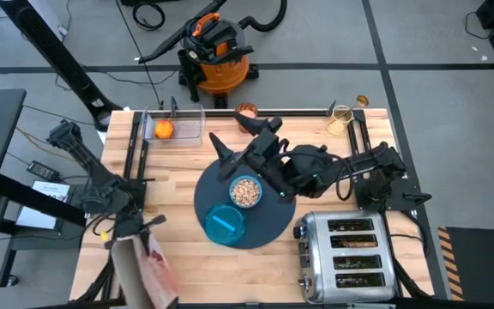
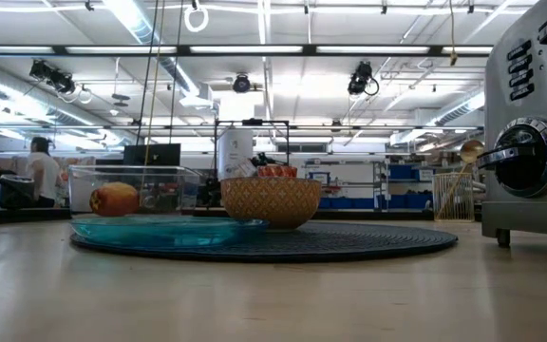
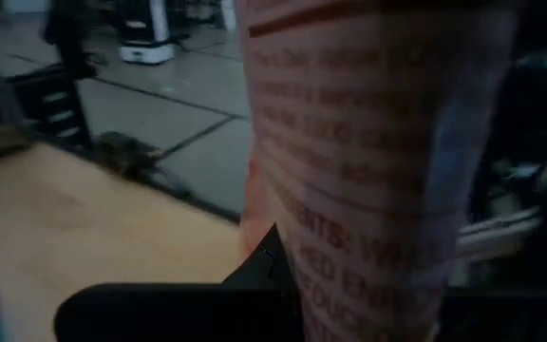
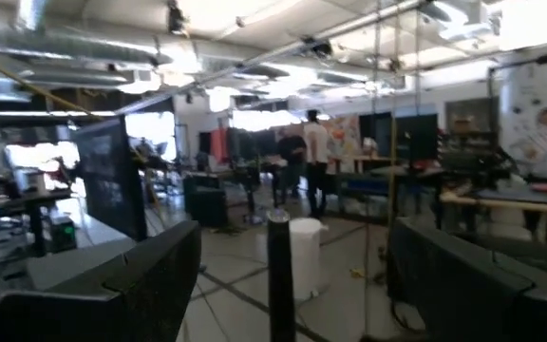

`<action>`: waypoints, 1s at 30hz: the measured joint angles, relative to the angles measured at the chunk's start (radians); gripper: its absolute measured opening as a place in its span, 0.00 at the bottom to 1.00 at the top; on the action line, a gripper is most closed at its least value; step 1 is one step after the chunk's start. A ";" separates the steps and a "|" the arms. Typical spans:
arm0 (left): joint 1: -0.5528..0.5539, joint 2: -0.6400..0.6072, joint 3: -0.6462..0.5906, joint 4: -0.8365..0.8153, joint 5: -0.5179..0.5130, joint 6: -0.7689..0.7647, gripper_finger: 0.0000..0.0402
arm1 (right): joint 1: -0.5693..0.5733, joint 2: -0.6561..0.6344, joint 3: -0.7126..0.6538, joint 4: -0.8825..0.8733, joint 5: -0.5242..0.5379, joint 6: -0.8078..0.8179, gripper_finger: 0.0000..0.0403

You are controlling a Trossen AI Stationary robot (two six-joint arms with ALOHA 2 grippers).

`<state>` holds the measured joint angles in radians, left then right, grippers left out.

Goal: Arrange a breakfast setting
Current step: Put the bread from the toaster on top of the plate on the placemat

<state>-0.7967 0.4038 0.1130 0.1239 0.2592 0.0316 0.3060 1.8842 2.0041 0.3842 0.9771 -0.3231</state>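
My left gripper needs to let go of the pink cereal box on the bare near-edge wood diagonally off the teal plate (image 1: 179,273).
The round dark mat (image 1: 268,225) lies mid-table and also shows in the low view (image 2: 349,239). On it rest a small bowl of cereal (image 1: 245,190) and a teal plate (image 1: 225,226). A red-orange fruit (image 1: 164,129) lies in a clear box at the far left. The orange cup (image 1: 245,110) and a holder of gold spoons (image 1: 341,118) stand at the far edge. No toast shows. My left gripper (image 1: 131,230) is shut on the pink cereal box (image 1: 148,273) at the near left. My right gripper (image 1: 240,142) is open and empty, raised over the mat's far edge. My left gripper holds the pink cereal box by its end nearest the arm. One dark finger (image 3: 264,271) lies against the box's printed side (image 3: 349,190); the other finger is hidden behind the box. The box reaches from the gripper toward the table's near edge.
The chrome toaster (image 1: 350,256) stands at the near right, beside the mat. The clear box (image 2: 136,190) holding the fruit stands behind the plate in the low view. Bare wood lies between the mat and the left arm.
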 joint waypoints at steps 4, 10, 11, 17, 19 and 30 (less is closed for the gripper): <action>0.000 0.001 -0.064 0.000 -0.027 0.014 0.01 | 0.012 0.012 0.000 -0.011 0.040 0.035 0.86; 0.000 0.001 -0.104 0.109 -0.072 0.038 0.02 | 0.044 0.022 0.000 -0.012 0.116 0.032 0.86; 0.001 0.001 -0.104 0.116 -0.075 0.041 0.02 | 0.048 0.023 0.000 -0.012 0.131 0.033 0.86; 0.001 0.005 -0.104 0.106 -0.083 0.042 0.07 | 0.066 0.023 0.000 -0.012 0.168 0.035 0.86; 0.001 0.013 -0.104 0.107 -0.105 0.046 0.08 | 0.067 0.023 0.000 -0.012 0.182 0.036 0.86; 0.001 0.116 -0.105 0.306 -0.128 0.028 0.02 | 0.051 0.026 0.000 -0.011 0.183 0.069 0.86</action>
<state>-0.7959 0.5202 0.0082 0.4297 0.1310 0.0594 0.3567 1.9099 2.0037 0.3729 1.1606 -0.2536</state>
